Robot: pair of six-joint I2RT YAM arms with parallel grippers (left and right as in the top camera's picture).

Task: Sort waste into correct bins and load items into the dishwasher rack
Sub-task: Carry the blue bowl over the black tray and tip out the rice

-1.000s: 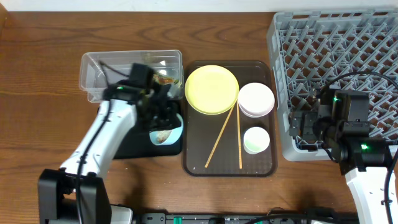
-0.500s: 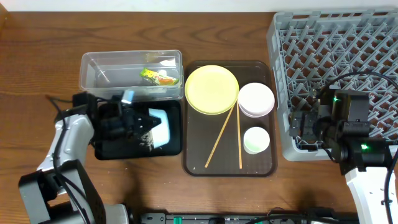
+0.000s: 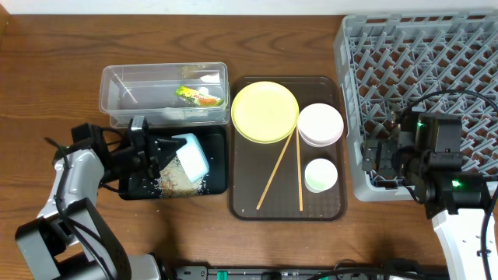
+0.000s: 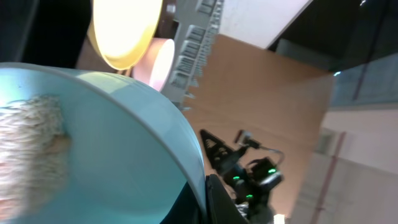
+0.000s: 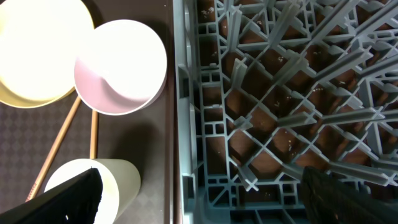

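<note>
My left gripper has the light blue bowl, tipped over the shallow black tray. It will set the bowl down on the brown serving tray (image 3: 257, 159) between the yellow plate's near edge and the tray's front corner.
My left gripper (image 3: 159, 148) is shut on the rim of the light blue bowl (image 3: 191, 155), tipped on its side over the shallow black tray (image 3: 214, 180). White rice (image 3: 177, 179) lies spilled in that tray, and some still clings inside the bowl (image 4: 31, 149). The green-yellow wrapper (image 3: 198, 95) lies in the clear tub (image 3: 124, 89). The yellow plate (image 3: 264, 111), pink bowl (image 3: 320, 124), white cup (image 3: 320, 174) and two chopsticks (image 3: 275, 173) sit on the brown serving tray. My right gripper (image 5: 199, 193) is open and empty over the grey rack's (image 3: 420, 70) left edge.
The brown serving tray (image 3: 243, 204) lies between the black tray and the rack. The rack's left wall (image 5: 186, 124) stands right beside the serving tray. Bare wooden table (image 3: 54, 54) lies left of and behind the tub.
The left arm swung left and down from over the tub. It has tipped the blue bowl over the black tray, and rice has spilled out into it. The right arm has not moved.
</note>
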